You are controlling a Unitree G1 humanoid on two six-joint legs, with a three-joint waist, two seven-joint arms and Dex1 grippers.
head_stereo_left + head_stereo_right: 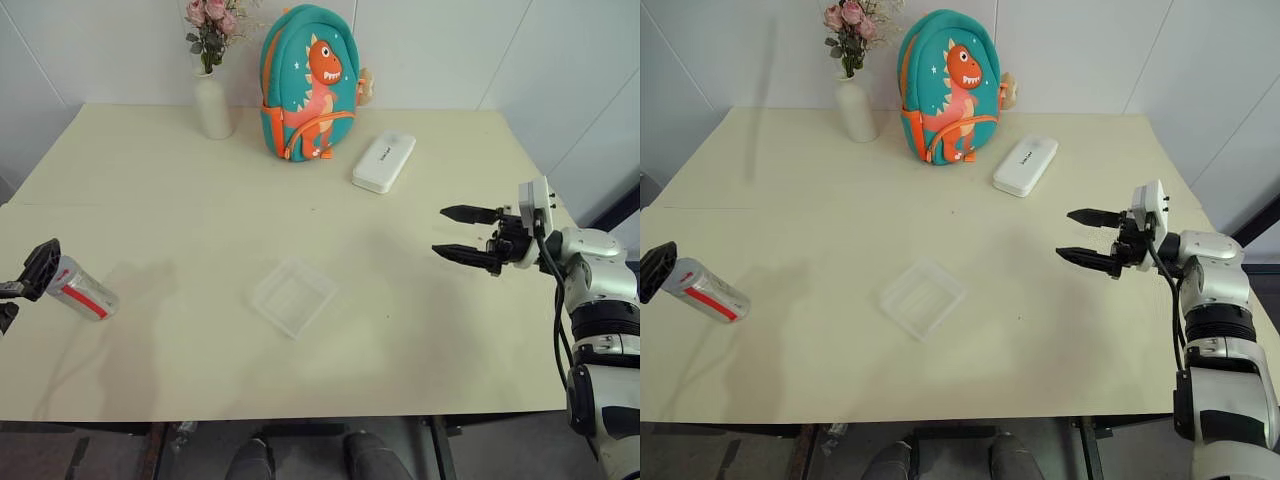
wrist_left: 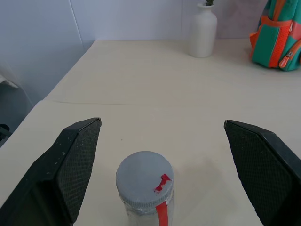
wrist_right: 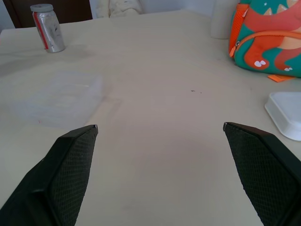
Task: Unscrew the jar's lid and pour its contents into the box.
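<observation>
Next, I close my left gripper on the upper body of the jar (image 1: 83,289) (image 2: 151,217), just below its grey lid, because the lid should stay free for unscrewing.
The jar (image 1: 84,292) stands upright near the table's left edge, silvery with a red-and-white label, and its grey lid (image 2: 143,174) is screwed on. Its contents cannot be made out. My left gripper (image 1: 20,292) is open, its black fingers (image 2: 70,160) spread wide on either side of the lid without touching it. The clear, shallow box (image 1: 293,297) lies in the middle of the table and looks empty. My right gripper (image 1: 441,230) hovers open over the table's right side, pointing left toward the box, with nothing between its fingers.
At the back of the cream table (image 1: 180,190) stand a white vase with pink flowers (image 1: 213,100) and a teal dinosaur backpack (image 1: 308,85). A white oblong case (image 1: 383,161) lies to the backpack's right. Bare tabletop lies between box and jar.
</observation>
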